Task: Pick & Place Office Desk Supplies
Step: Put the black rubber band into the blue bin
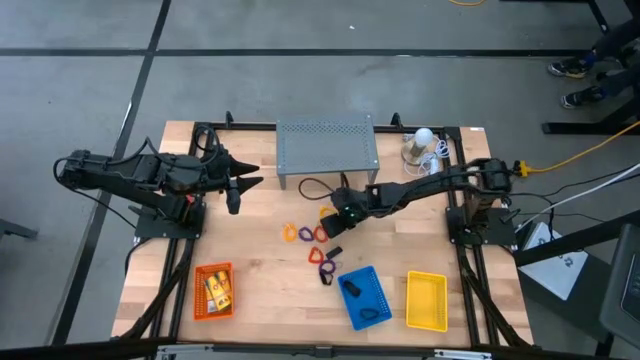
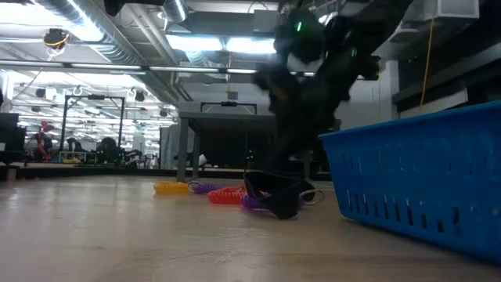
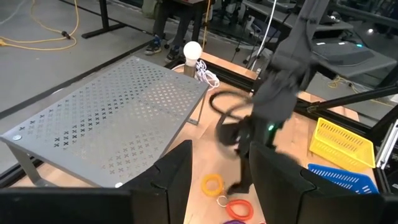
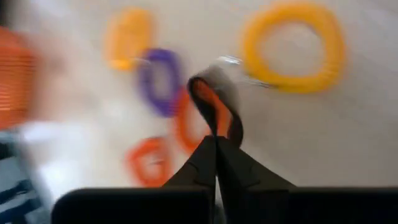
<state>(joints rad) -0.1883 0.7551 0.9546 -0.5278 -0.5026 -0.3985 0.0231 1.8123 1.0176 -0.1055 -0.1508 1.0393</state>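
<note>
Next, my right hand releases the black loop by the nearer black piece in the blue basket [image 1: 367, 312].
Several thin loops in yellow [image 1: 290, 232], purple [image 1: 307, 234] and orange [image 1: 315, 255] lie flat on the wooden table near its middle, with a small black clip-like piece [image 1: 333, 250] beside them. My right gripper [image 4: 216, 140] reaches in from the right and slants down over the loops, shut on a black loop [image 4: 214, 112]. My left gripper [image 1: 240, 183] hangs open above the table's left side, level with the shelf's front, with nothing between its fingers. My right gripper pinches one edge [image 4: 219, 127] of the black loop between the free ends of its two shut fingers, slanting down from the table's right. The rest of the loop sticks out past the fingertips. Blur hides whether it is clear of the table.
A grey perforated shelf [image 1: 327, 147] stands at the far middle, a white bulb [image 1: 424, 138] with its cord to its right. Along the near edge stand an orange basket [image 1: 200, 300] with yellow packets, a blue basket [image 1: 378, 285] with black pieces, and a yellow basket [image 1: 427, 300].
</note>
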